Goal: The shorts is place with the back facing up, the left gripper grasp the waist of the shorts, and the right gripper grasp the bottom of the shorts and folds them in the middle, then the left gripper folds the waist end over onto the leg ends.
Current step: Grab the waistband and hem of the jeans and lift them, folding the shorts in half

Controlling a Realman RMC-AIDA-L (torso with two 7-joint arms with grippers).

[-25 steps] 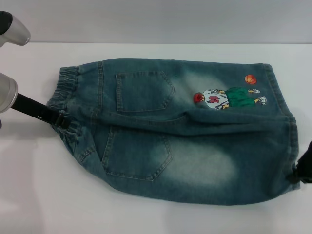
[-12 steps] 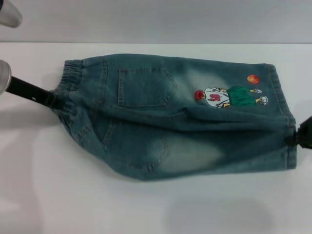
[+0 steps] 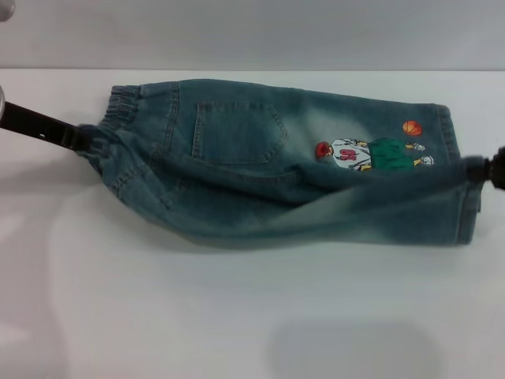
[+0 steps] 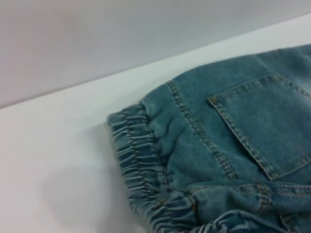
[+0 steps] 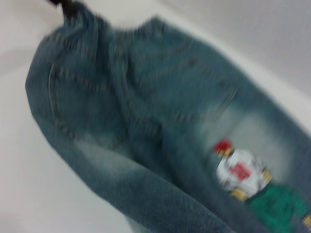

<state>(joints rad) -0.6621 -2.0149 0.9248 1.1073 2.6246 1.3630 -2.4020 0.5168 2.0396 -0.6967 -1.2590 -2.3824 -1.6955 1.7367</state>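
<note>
Next, my right gripper will lift the near leg's end higher and let go of it in the air, so it drops partly over the far leg (image 3: 447, 162) and its cartoon print.
The faded blue denim shorts (image 3: 260, 170) lie back up on the white table (image 3: 237, 316), with the near half lifted and rolling toward the far half. One back pocket (image 3: 237, 130) and the cartoon print (image 3: 367, 154) with its orange ball (image 3: 411, 127) show on the far leg. My left gripper (image 3: 88, 144) is shut on the waist (image 4: 141, 160) at the left end. At the right edge my right gripper (image 3: 477, 170) is shut on the near leg's end (image 3: 465, 197). In the right wrist view the shorts (image 5: 160, 131) fill the picture, with the left gripper (image 5: 68, 6) far off.
White wall (image 3: 252, 31) rises behind the table's far edge. Bare table surface lies in front of the shorts and to their left.
Both grippers have risen and moved toward the far side, carrying the near edge of the shorts up and over. The near back pocket has rolled out of the head view but still shows in the right wrist view.
</note>
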